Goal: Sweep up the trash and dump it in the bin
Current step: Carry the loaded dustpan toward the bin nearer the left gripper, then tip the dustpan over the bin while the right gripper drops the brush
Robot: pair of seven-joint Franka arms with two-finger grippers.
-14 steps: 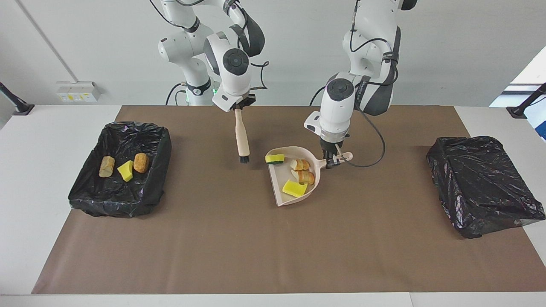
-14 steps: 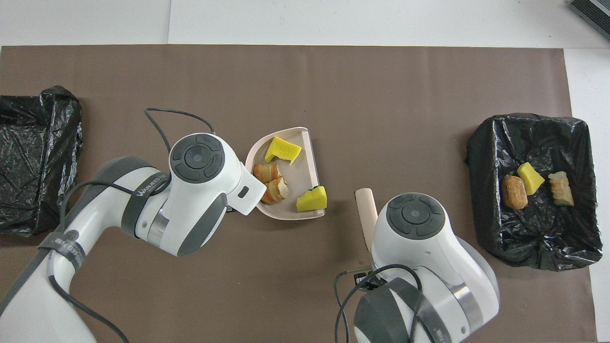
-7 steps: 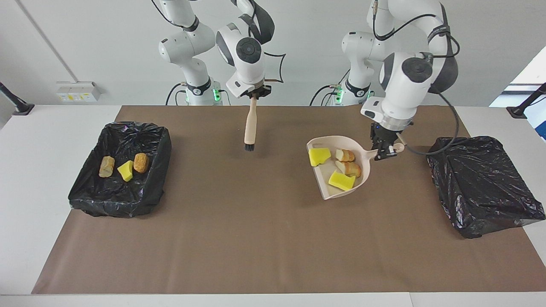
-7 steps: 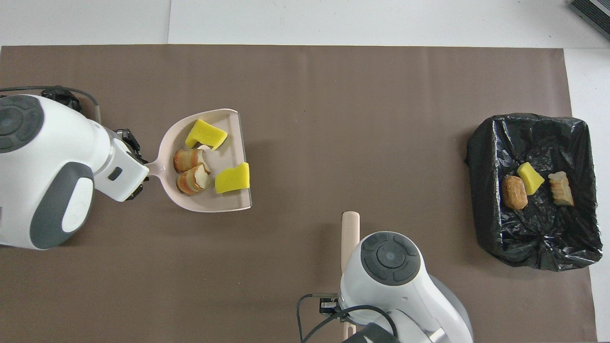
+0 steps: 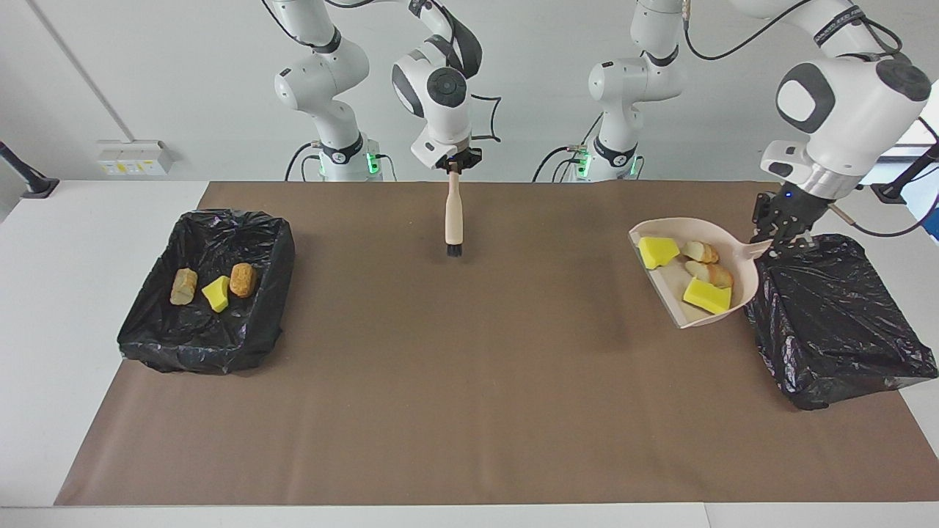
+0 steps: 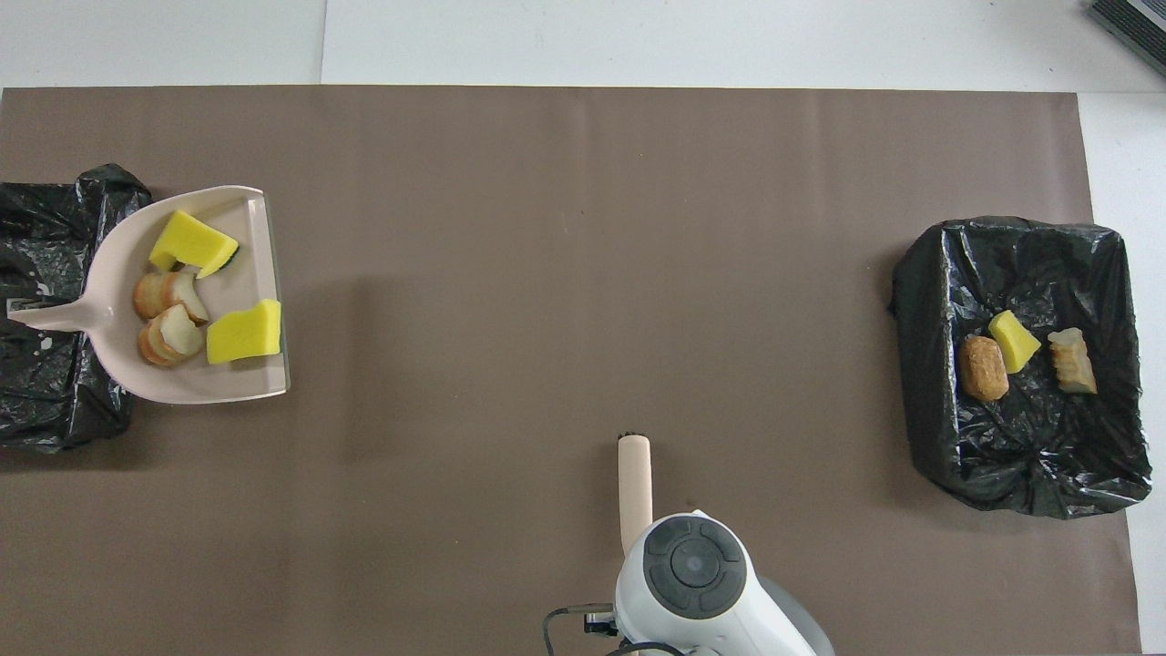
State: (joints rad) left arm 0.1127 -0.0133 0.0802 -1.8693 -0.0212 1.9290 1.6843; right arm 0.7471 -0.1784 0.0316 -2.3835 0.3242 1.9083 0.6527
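The robot's right gripper will set the wooden brush down on the brown mat (image 6: pixel 618 547) near the robots, halfway between the bins.
My left gripper (image 5: pixel 782 236) is shut on the handle of the beige dustpan (image 5: pixel 671 284), which hangs in the air beside the black-lined bin (image 5: pixel 836 315) at the left arm's end of the table. The handle reaches over the bin's edge (image 6: pixel 46 364). In the dustpan (image 6: pixel 241 273) lies trash: a green-faced yellow sponge (image 6: pixel 191 244), a second yellow sponge (image 6: pixel 244 332) and two bread pieces (image 6: pixel 168 293). My right gripper (image 5: pixel 454 166) is shut on the top of the wooden brush (image 5: pixel 454 216), which hangs bristles down over the mat's edge nearest the robots.
A second black-lined bin (image 5: pixel 213 323) sits at the right arm's end and holds three scraps (image 6: pixel 1013 340). A brown mat (image 5: pixel 469 381) covers the table between the two bins.
The left arm has carried the loaded dustpan from mid-table to the bin at its own end. The right arm has drawn the brush back toward the robots' edge.
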